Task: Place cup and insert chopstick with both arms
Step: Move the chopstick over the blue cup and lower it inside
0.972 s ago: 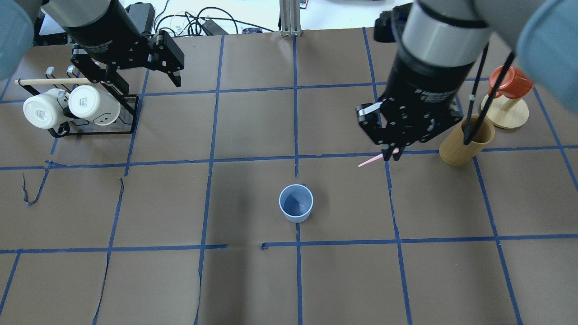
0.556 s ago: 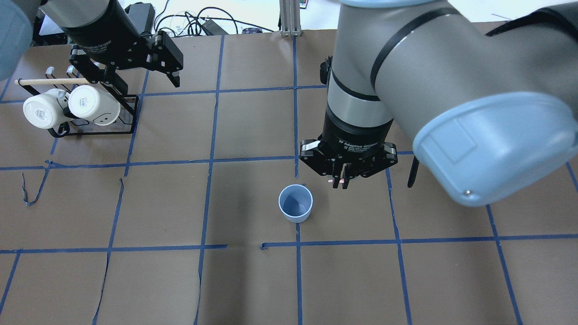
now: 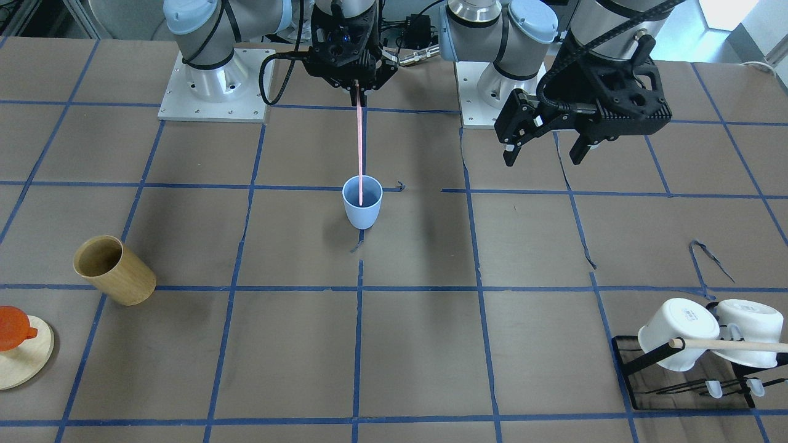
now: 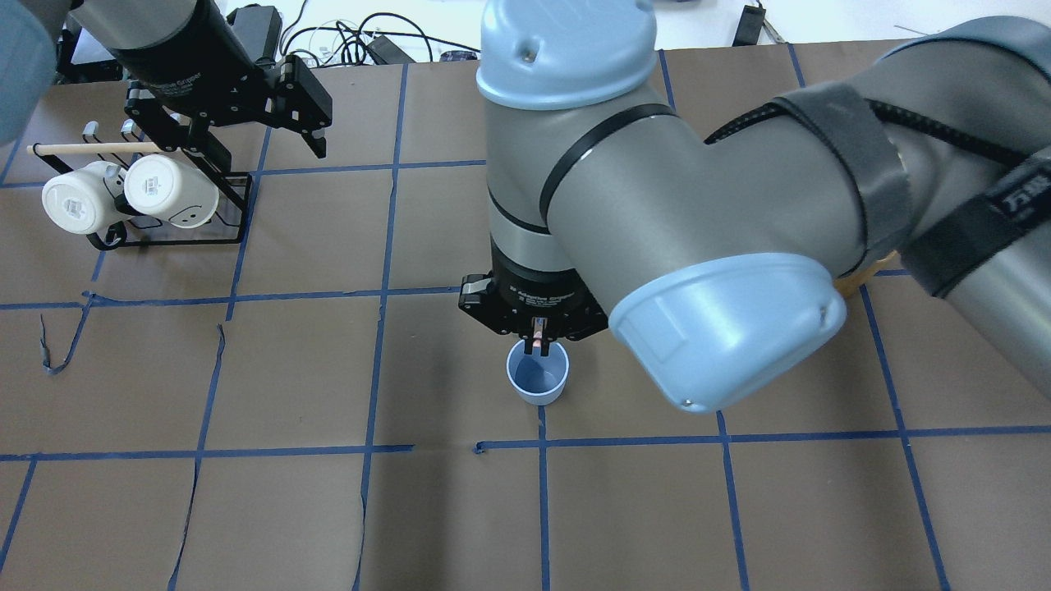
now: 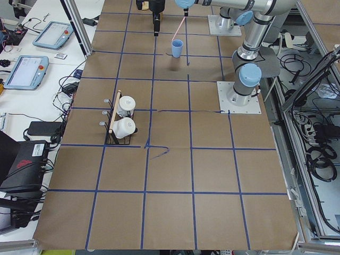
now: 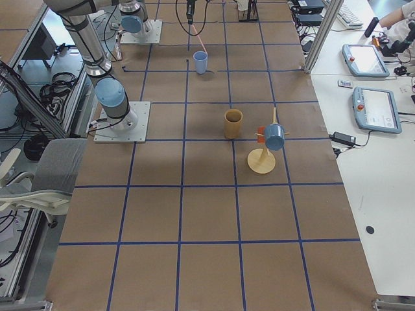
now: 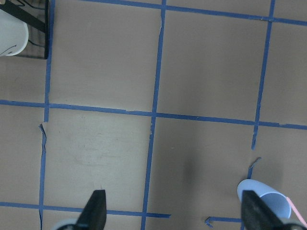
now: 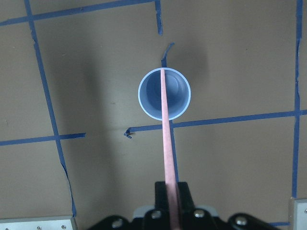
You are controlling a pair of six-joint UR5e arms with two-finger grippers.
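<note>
Next, I let go of the pink chopstick with my right gripper inside the pale blue cup (image 8: 164, 75), so it is left leaning on the cup's rim.
The pale blue cup (image 3: 362, 208) stands upright near the table's middle; it also shows in the overhead view (image 4: 538, 379) and the right wrist view (image 8: 164, 93). My right gripper (image 3: 357, 86) is shut on the top of the pink chopstick (image 3: 359, 141) and holds it upright over the cup. The chopstick's lower end is at the cup's mouth; how deep it reaches I cannot tell. In the right wrist view the chopstick (image 8: 168, 153) runs from the gripper (image 8: 171, 189) to the cup. My left gripper (image 3: 543, 159) is open and empty, high above the table off to the cup's side.
A tan wooden cup (image 3: 115, 271) and an orange cup on a wooden stand (image 3: 15, 335) are on my right side. A black rack (image 4: 164, 234) with two white mugs and a wooden rod is on my left side (image 4: 267, 146). The right arm hides much of the overhead view.
My right arm has swung from beside the wooden cup to above the blue cup, carrying the chopstick, which now hangs upright. The left arm has not moved.
</note>
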